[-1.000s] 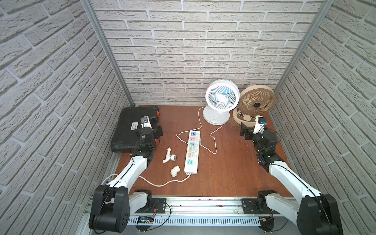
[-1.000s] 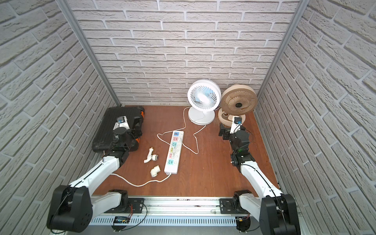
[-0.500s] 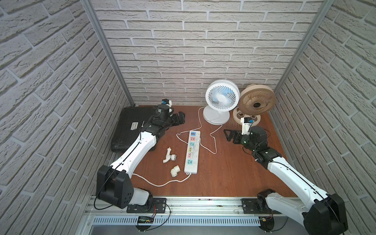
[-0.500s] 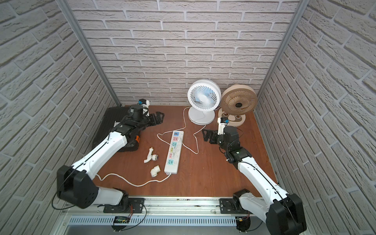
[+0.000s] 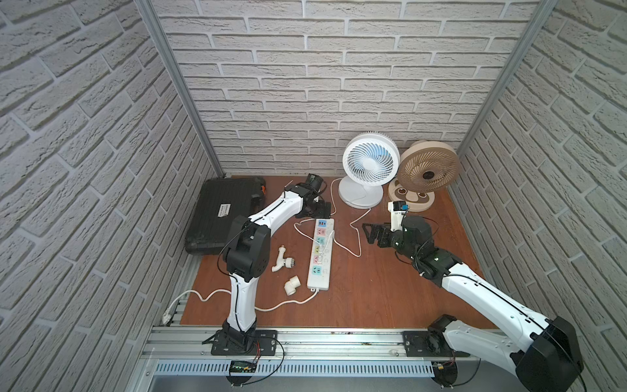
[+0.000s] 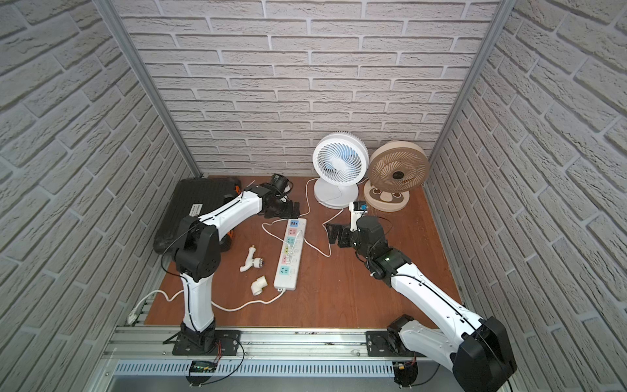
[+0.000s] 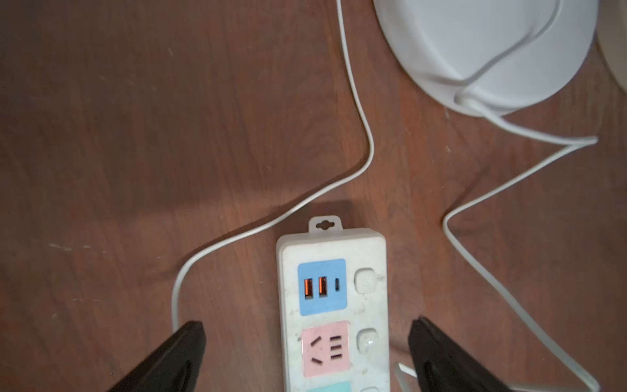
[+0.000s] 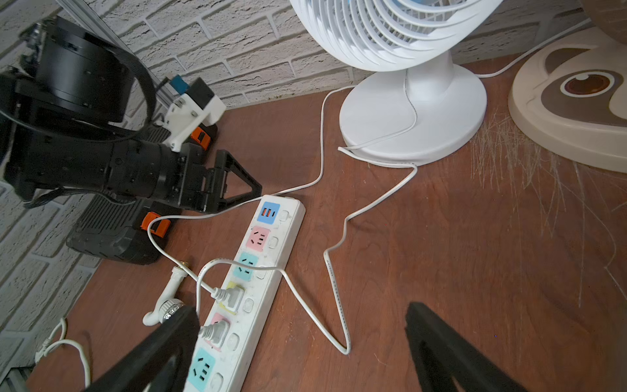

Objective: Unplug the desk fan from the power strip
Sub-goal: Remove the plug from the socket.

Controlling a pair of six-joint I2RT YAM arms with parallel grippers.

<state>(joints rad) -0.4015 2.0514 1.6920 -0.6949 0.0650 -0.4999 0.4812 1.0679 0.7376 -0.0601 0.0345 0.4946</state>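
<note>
My right gripper is going to close on the cord end of the white plug [image 5: 319, 258] [image 8: 206, 332] that I see in the pink socket, beside the yellow socket.
The power strip [image 5: 320, 253] [image 6: 290, 253] lies lengthwise mid-table. Two white plugs, one in a yellow socket [image 8: 232, 297] and one in a pink socket [image 8: 215, 332], trail thin cords towards the fans. A white desk fan [image 5: 369, 169] [image 8: 414, 112] stands at the back beside a beige fan [image 5: 426, 169]. My left gripper [image 5: 325, 210] [image 7: 307, 327] hovers open over the strip's far end [image 7: 334, 305], its fingers either side of the first pink socket. To the right of the strip, my right gripper [image 5: 366, 234] [image 8: 301, 309] is open and holds nothing.
A black tool case [image 5: 224, 210] lies at the back left. Two white pipe fittings [image 5: 281, 263] [image 5: 292, 285] lie left of the strip. The strip's thick cord [image 5: 281, 305] runs off the front left edge. Brick walls close in three sides.
Both arms swung in from the table's sides. The left gripper reached the strip's far end; the right one moved left towards the strip. Both stayed open.
</note>
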